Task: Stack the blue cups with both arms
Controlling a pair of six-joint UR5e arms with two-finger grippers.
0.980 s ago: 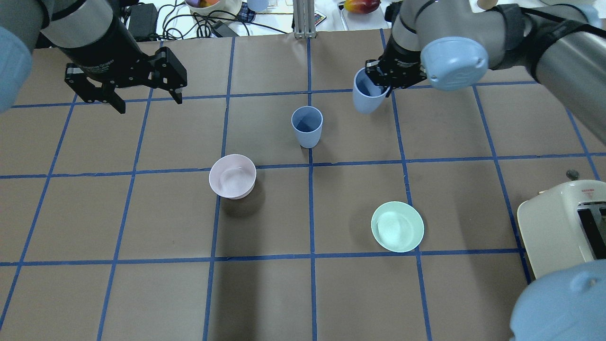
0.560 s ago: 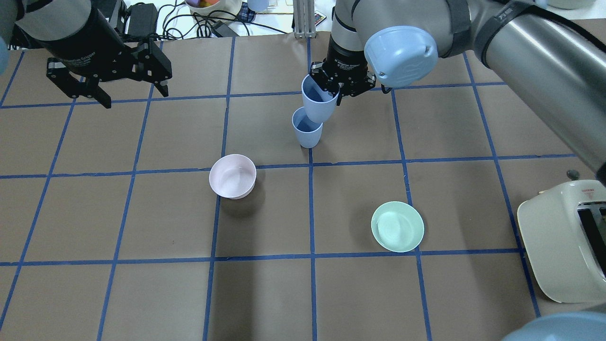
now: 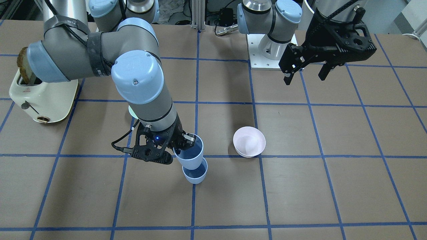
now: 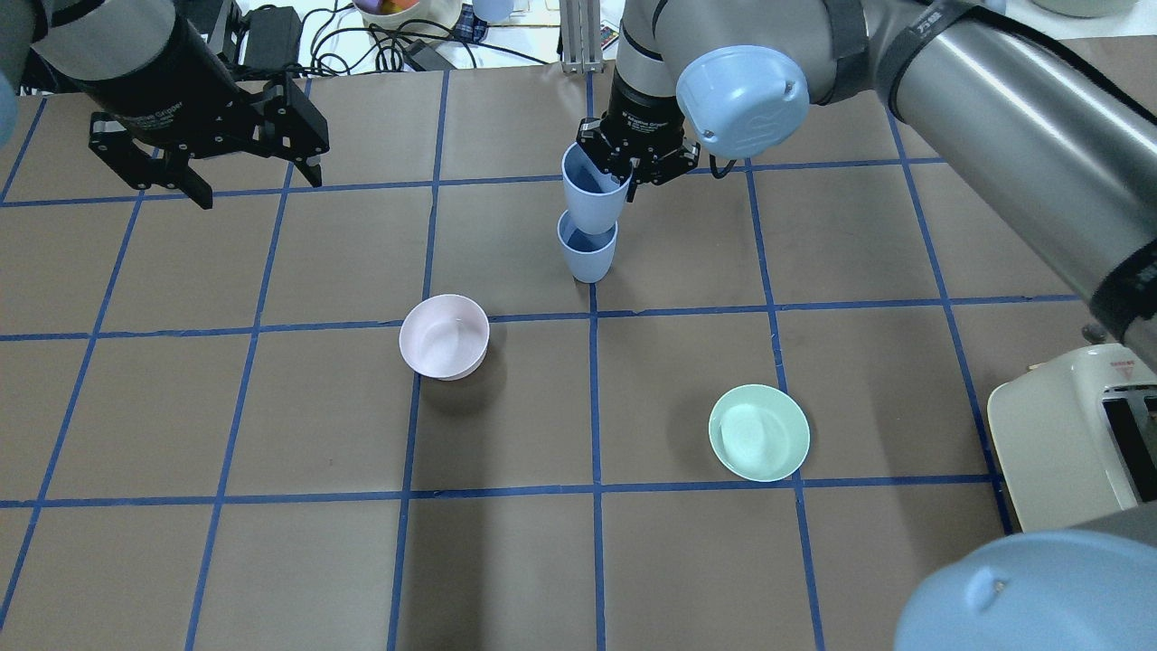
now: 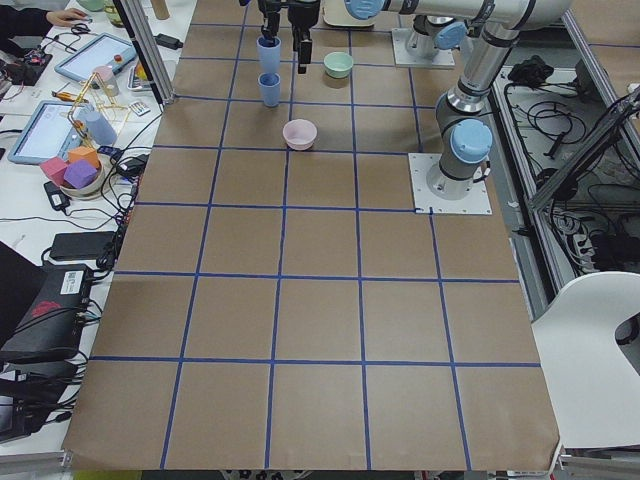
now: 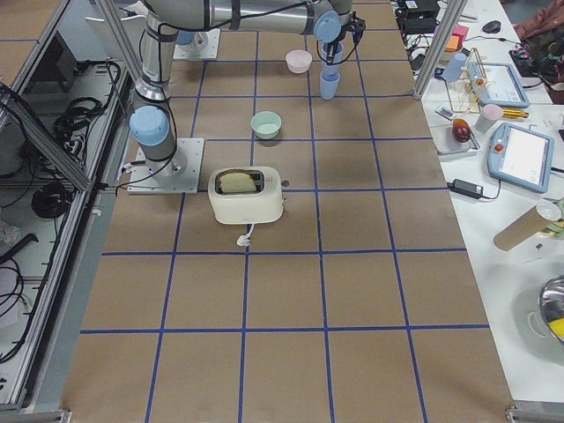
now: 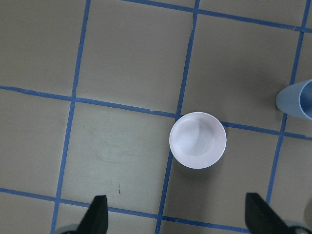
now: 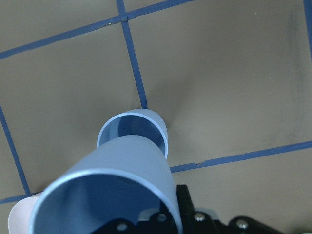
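Note:
Next, my right gripper releases the second blue cup so that it is left inside the opening of the standing blue cup [image 3: 194, 171] [image 8: 135, 127].
One blue cup [image 4: 587, 255] stands upright on the table near the middle line; it also shows in the front view [image 3: 195, 176] and the right wrist view [image 8: 134, 127]. My right gripper [image 4: 637, 168] is shut on the rim of the second blue cup [image 4: 592, 194], held slightly tilted right over the standing cup. Its base sits at the lower cup's mouth [image 3: 190, 154]; I cannot tell whether they touch. My left gripper [image 4: 259, 190] is open and empty, hovering at the far left, well away from both cups.
A pale pink bowl [image 4: 444, 336] sits left of centre, below my left wrist camera [image 7: 197, 140]. A mint-green bowl [image 4: 758, 432] sits right of centre. A cream toaster [image 4: 1076, 452] stands at the right edge. Cables and clutter lie beyond the far edge.
My right gripper has carried its blue cup leftward from beside the standing cup to directly over it, and raised it slightly. My left gripper shifted slightly left, then stayed still.

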